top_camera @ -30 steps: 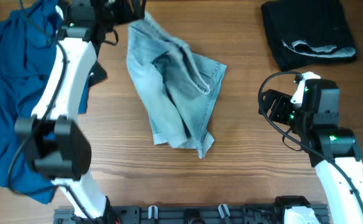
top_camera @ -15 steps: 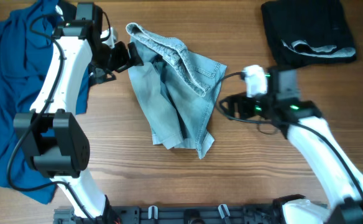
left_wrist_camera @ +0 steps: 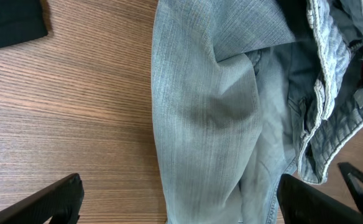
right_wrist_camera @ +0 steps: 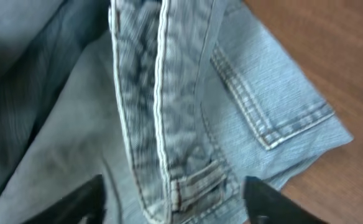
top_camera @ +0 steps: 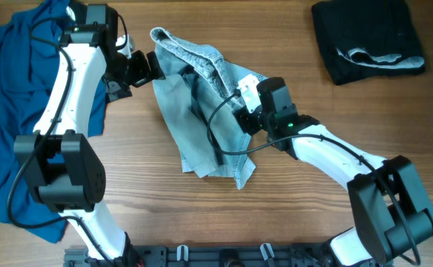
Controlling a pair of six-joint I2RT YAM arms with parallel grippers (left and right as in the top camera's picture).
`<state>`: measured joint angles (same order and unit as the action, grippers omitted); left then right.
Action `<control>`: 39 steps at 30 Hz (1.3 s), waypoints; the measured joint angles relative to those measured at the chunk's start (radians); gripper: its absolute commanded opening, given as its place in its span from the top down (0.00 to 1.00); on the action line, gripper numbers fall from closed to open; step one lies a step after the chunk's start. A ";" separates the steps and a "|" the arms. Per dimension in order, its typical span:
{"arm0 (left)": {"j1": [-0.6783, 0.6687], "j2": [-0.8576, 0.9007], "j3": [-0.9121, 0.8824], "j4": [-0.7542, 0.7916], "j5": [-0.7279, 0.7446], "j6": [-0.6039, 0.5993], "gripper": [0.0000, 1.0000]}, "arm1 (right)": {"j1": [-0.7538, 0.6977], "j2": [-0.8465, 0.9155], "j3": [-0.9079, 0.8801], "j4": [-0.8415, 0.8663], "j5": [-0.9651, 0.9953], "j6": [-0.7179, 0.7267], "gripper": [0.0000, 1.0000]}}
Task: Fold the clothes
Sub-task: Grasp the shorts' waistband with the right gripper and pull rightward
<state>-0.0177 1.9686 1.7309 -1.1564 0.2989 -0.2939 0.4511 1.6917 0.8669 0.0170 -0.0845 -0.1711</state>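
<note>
I see the waistband slanting across the bunched shorts, so next I grip it by the belt loop (right_wrist_camera: 197, 185) with my right gripper and pull it toward the black garment before folding.
Crumpled light-blue denim shorts (top_camera: 205, 111) lie in the middle of the wooden table. My left gripper (top_camera: 151, 67) is open at the shorts' upper-left edge; its wrist view shows the denim (left_wrist_camera: 212, 112) between the spread fingers (left_wrist_camera: 180, 200). My right gripper (top_camera: 239, 111) is open over the waistband on the shorts' right side; its wrist view shows the waistband and a belt loop (right_wrist_camera: 197, 183) between its fingers (right_wrist_camera: 175, 202). A blue garment (top_camera: 16, 96) is heaped at the left. A folded black garment (top_camera: 368, 37) lies at the top right.
A black cloth corner (left_wrist_camera: 10, 22) shows at the top left of the left wrist view. A black rail (top_camera: 224, 256) runs along the table's front edge. Bare wood lies right of the shorts and along the front.
My right arm has swung left from the table's right side onto the shorts' waistband. My left gripper has come down from the top edge to the shorts' upper-left edge.
</note>
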 measured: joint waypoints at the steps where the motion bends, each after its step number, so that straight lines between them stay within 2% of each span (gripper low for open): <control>1: 0.000 0.000 0.000 -0.002 0.000 0.000 0.00 | 0.000 0.000 0.000 0.008 0.005 -0.002 0.66; 2: 0.000 0.000 0.000 -0.006 0.000 0.000 0.00 | 0.000 0.000 0.000 0.012 0.011 -0.003 0.62; 4: 0.000 0.000 0.000 -0.008 0.000 0.000 0.00 | 0.000 0.006 0.000 0.016 0.018 -0.007 0.31; 7: 0.000 0.000 0.000 -0.008 0.000 0.000 0.00 | 0.000 0.026 0.000 0.014 0.022 -0.010 0.20; 15: 0.000 0.000 0.000 -0.010 0.000 0.000 0.00 | 0.001 0.042 0.000 -0.008 0.013 -0.056 0.20; 16: 0.000 0.000 0.000 -0.010 0.000 0.000 0.00 | 0.003 0.049 0.000 0.000 0.013 -0.067 0.22; 17: 0.000 0.000 0.000 -0.011 0.000 0.000 0.00 | 0.006 0.059 0.000 0.010 0.014 -0.077 0.31; 19: 0.000 0.000 0.000 -0.010 0.000 0.000 0.00 | 0.020 0.083 0.000 0.018 0.026 -0.096 0.78; 20: 0.000 0.000 0.000 -0.011 0.000 0.000 0.00 | 0.024 0.087 0.000 0.025 0.035 -0.094 0.96; 27: 0.000 0.000 0.000 -0.010 0.000 0.000 0.00 | 0.025 0.063 0.005 0.037 0.188 0.026 0.96; 34: -0.035 0.000 0.000 -0.010 0.001 0.000 0.00 | -0.005 -0.261 0.124 -0.018 0.453 0.028 0.96; 39: -0.149 0.000 0.000 -0.003 0.001 0.004 0.00 | -0.050 -0.317 0.132 -0.204 0.617 0.031 0.96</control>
<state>-0.1669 1.9690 1.7309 -1.1591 0.2996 -0.2897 0.4015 1.3743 0.9985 -0.1871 0.5323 -0.1402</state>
